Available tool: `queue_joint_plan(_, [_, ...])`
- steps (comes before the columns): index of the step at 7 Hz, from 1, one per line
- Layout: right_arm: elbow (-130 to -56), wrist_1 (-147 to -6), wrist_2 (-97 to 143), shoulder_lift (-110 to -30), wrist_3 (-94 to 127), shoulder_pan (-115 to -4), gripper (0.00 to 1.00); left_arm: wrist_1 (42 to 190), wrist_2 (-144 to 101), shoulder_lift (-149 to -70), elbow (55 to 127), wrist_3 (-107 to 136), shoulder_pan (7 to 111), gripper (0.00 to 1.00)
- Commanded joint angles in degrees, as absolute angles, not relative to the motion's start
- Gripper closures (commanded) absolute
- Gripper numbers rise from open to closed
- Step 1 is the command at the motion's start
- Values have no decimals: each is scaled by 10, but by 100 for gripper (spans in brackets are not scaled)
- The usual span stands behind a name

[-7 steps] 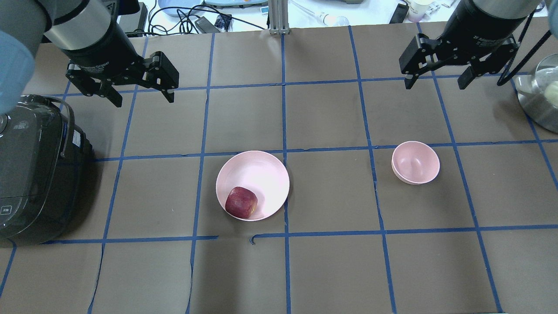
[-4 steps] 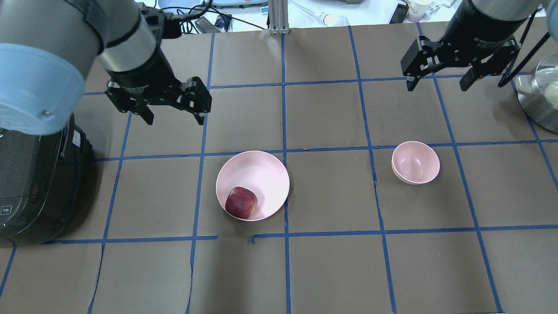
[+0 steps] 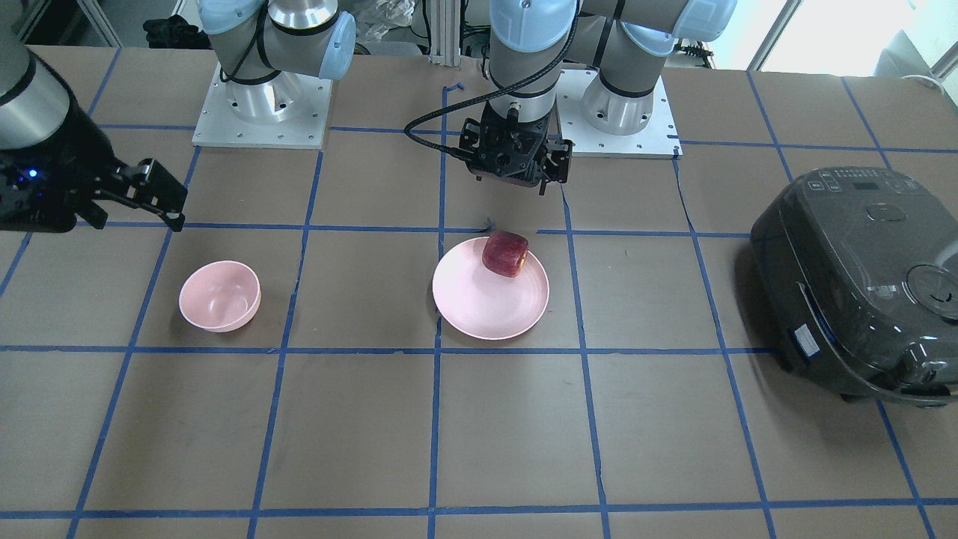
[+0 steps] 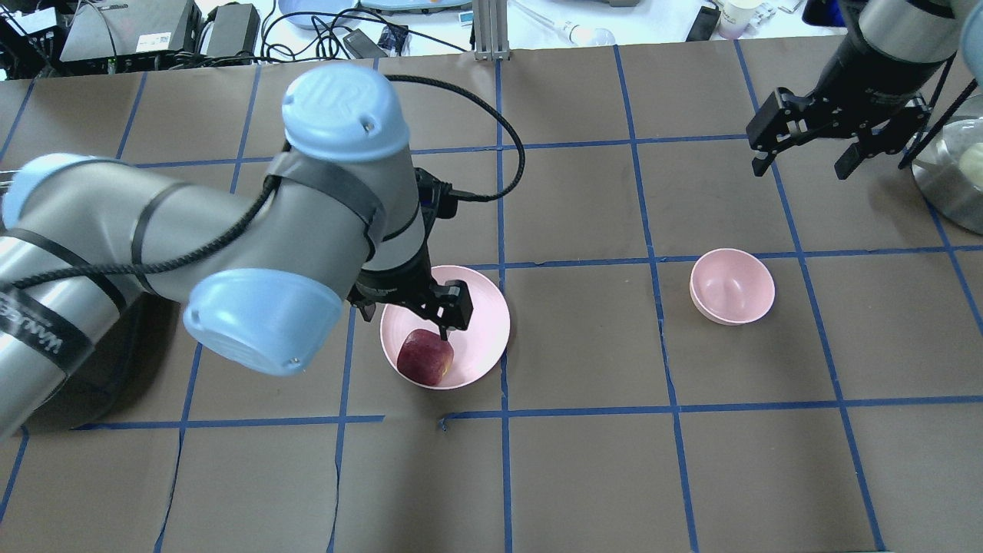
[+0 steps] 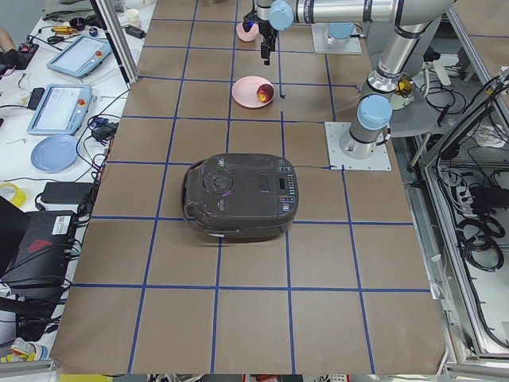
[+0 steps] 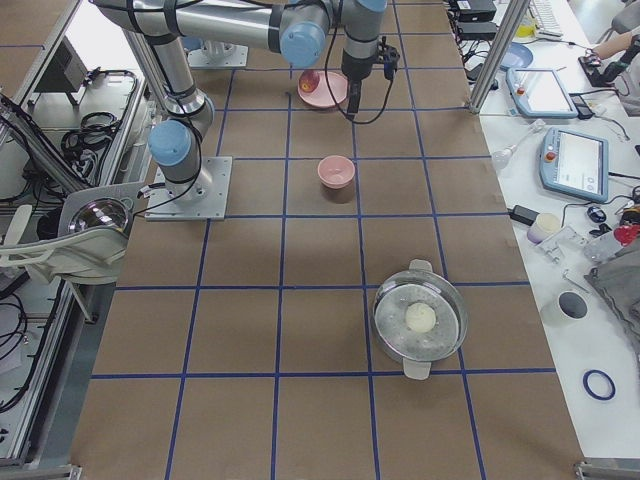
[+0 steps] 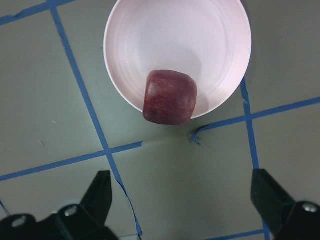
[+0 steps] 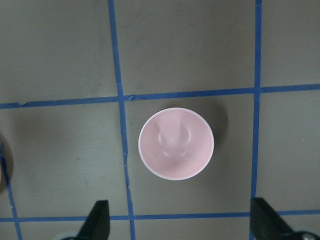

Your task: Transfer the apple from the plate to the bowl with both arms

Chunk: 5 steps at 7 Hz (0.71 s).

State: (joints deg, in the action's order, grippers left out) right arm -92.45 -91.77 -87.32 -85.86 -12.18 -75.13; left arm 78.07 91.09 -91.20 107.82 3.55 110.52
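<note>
I move my right gripper to the small pink bowl next and close it on the bowl's rim (image 3: 181,293) (image 8: 213,146), on the side farthest from the plate.
The dark red apple (image 4: 425,357) lies on the near edge of the pale pink plate (image 4: 480,322); both also show in the front view, apple (image 3: 505,253) and plate (image 3: 486,311). My left gripper (image 4: 411,311) hangs open and empty above the plate. Its wrist view shows the apple (image 7: 170,96) on the plate (image 7: 175,40), ahead of the spread fingers (image 7: 100,195). The small pink bowl (image 4: 732,286) stands empty to the right. My right gripper (image 4: 801,165) is open and empty, high beyond the bowl, and its wrist view looks down on the bowl (image 8: 176,143).
A dark rice cooker (image 3: 861,284) stands at the table's end on my left, largely hidden by my left arm in the overhead view. A metal pot (image 4: 952,169) with a pale round thing inside sits at the far right edge. Cables and devices lie beyond the table's far edge.
My left arm has swung from the far left to above the plate and apple, still open. My right gripper has shifted slightly right, still open. Apple, plate and bowl have not moved.
</note>
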Motion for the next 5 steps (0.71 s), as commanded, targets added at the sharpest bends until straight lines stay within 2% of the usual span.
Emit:
queue_joint_plan(1, [-991,-1009,-872,-819,-174,-707,0,655,918,-938,1176,-5,1115,0])
queue_joint_plan(3, [-1072,-1119,-873,-794,-172,-703,0,550,946,-977,1215,-20,1115,0])
queue_joint_plan(5, [-1097,-1157,-879,-756,-170,-703,0,504,957,-1010,1218,-20,1115,2])
